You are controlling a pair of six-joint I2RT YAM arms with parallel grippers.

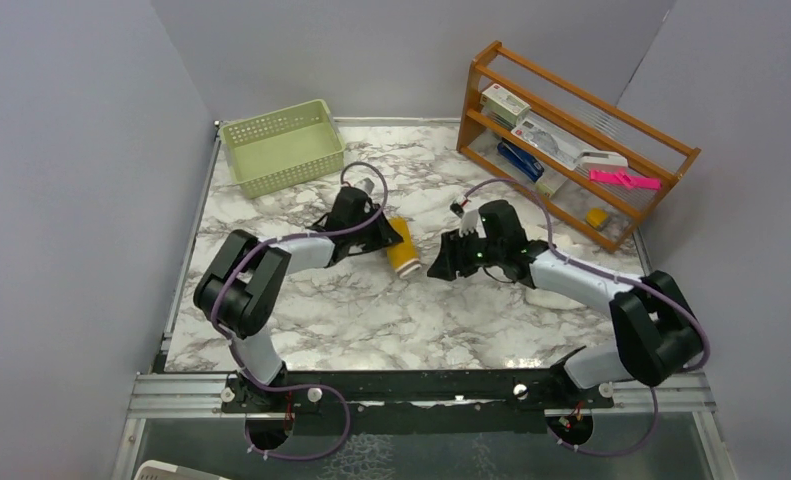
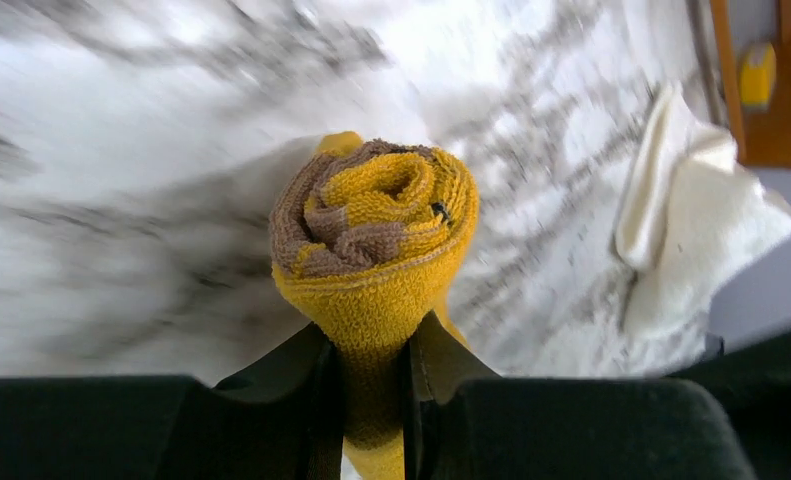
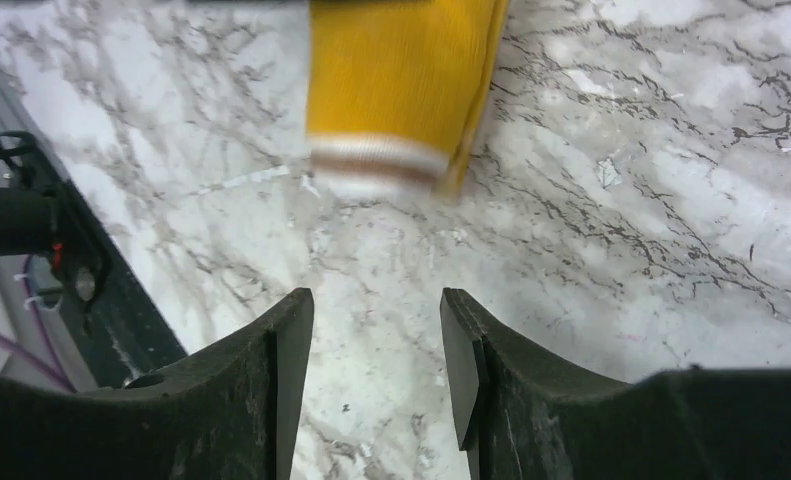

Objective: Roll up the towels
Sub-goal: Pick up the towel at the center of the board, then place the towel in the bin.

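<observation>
I will use my left gripper to set the mustard-yellow towel down inside the pale green basket's end [image 1: 317, 141] that is nearest to the wooden rack.
The mustard-yellow towel [image 1: 403, 255] is rolled into a tight roll near the middle of the marble table [image 1: 371, 310]. My left gripper [image 1: 386, 238] is shut on one end of it. In the left wrist view its jaws [image 2: 371, 370] pinch the roll [image 2: 376, 230], whose spiral end of yellow and tan faces the camera. The cream-white towel [image 2: 691, 230] lies crumpled beyond it, to the right. My right gripper [image 1: 441, 265] stands open just right of the roll and holds nothing. The right wrist view shows only bare marble between its fingers [image 3: 376, 310], with the roll's white-edged end [image 3: 391, 80] ahead.
A pale green basket [image 1: 281, 145] stands at the back left. A wooden rack [image 1: 571, 140] holding boxes and small items stands at the back right. Grey walls close in the table on three sides.
</observation>
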